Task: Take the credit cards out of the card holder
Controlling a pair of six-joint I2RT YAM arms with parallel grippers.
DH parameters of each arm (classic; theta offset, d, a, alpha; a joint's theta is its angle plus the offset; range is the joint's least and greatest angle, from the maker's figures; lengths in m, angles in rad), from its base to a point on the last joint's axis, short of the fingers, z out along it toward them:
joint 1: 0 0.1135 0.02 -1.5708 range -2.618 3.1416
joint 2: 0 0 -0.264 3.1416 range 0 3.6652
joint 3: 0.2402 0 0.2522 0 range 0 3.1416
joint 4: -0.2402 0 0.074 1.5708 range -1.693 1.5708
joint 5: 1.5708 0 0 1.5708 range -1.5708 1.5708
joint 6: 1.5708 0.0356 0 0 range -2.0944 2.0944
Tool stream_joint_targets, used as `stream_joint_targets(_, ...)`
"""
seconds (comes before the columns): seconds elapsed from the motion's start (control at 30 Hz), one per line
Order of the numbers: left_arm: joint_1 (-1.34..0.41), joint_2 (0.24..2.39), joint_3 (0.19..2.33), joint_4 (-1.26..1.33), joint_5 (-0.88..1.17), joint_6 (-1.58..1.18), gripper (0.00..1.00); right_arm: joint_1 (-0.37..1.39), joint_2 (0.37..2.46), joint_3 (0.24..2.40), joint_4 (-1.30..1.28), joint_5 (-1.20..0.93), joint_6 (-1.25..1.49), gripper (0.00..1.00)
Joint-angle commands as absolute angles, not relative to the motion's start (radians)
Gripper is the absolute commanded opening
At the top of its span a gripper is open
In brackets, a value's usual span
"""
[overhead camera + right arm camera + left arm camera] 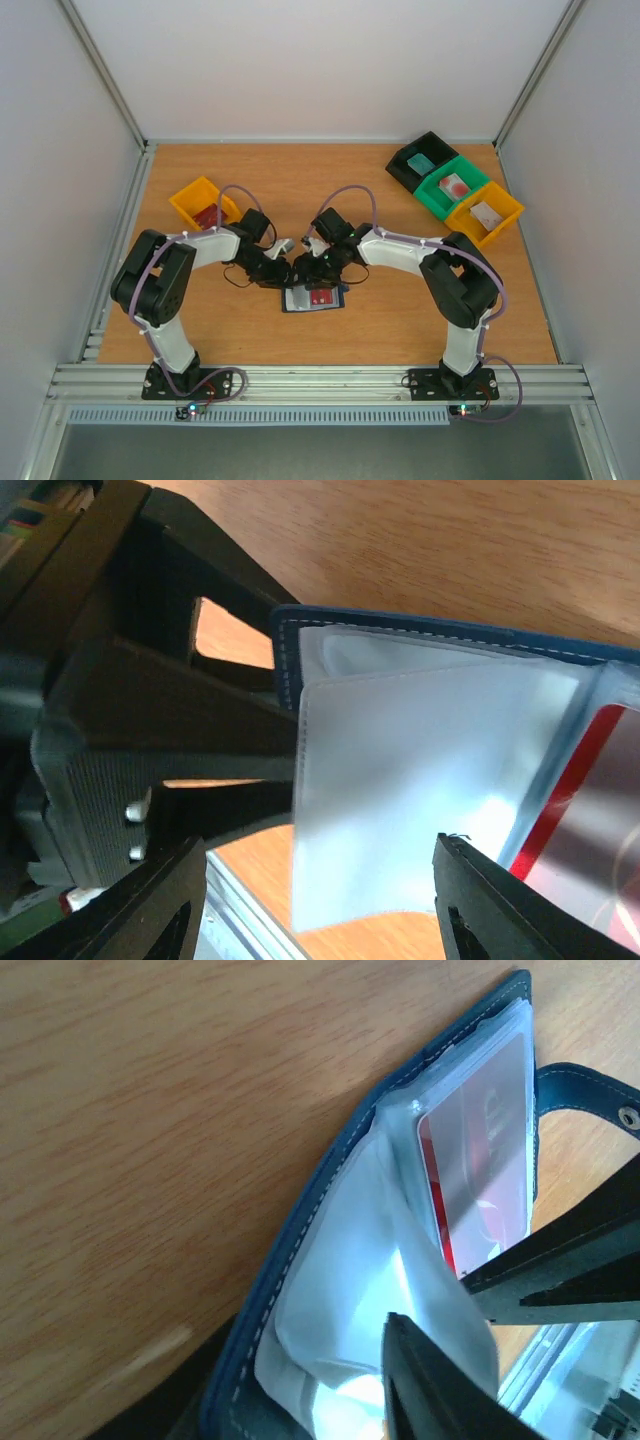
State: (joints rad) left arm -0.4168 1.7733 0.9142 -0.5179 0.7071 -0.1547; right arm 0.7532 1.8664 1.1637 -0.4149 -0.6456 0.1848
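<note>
My left gripper surrounds the empty pale pocket, away from the red credit card; I should move it and grip beside the card's clear pocket (pixel 428 1236).
The navy card holder (pixel 303 301) lies open on the table between the two arms, and a red credit card (pixel 322 297) shows in its right half. In the left wrist view the card (pixel 478 1165) sits inside a clear pocket, and the pale pockets (pixel 350 1260) bulge upward. My left gripper (pixel 284 268) (pixel 300 1370) stands open, its fingers apart on either side of the holder's left edge. My right gripper (pixel 308 268) (pixel 320 900) is open above the holder. A pale pocket sheet (pixel 420 780) stands between its fingers without touching them.
A yellow bin (pixel 195 200) with something red in it sits at the back left, close to the left arm. At the back right stand a black bin (pixel 420 160), a green bin (pixel 455 185) and another yellow bin (pixel 485 212). An aluminium rail (pixel 320 380) runs along the near edge.
</note>
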Motion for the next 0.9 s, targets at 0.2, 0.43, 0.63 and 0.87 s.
stream_joint_targets(0.2, -0.395, 1.701, 0.935, -0.535, 0.715, -0.136, 0.56, 0.765, 1.904, 1.189, -0.366, -0.677, 0.202, 0.63)
stream_joint_targets(0.43, -0.29, 1.671, 0.965, -0.568, 0.676, -0.129, 0.59, 0.765, 1.946, 1.198, -0.355, -0.67, 0.232, 0.63)
stream_joint_targets(0.63, -0.221, 1.617, 0.991, -0.605, 0.647, -0.089, 0.59, 0.767, 1.979, 1.214, -0.382, -0.652, 0.239, 0.61)
stream_joint_targets(0.87, -0.249, 1.58, 1.156, -0.785, 0.673, 0.028, 0.51, 0.76, 1.888, 1.307, -0.55, -0.606, 0.136, 0.59)
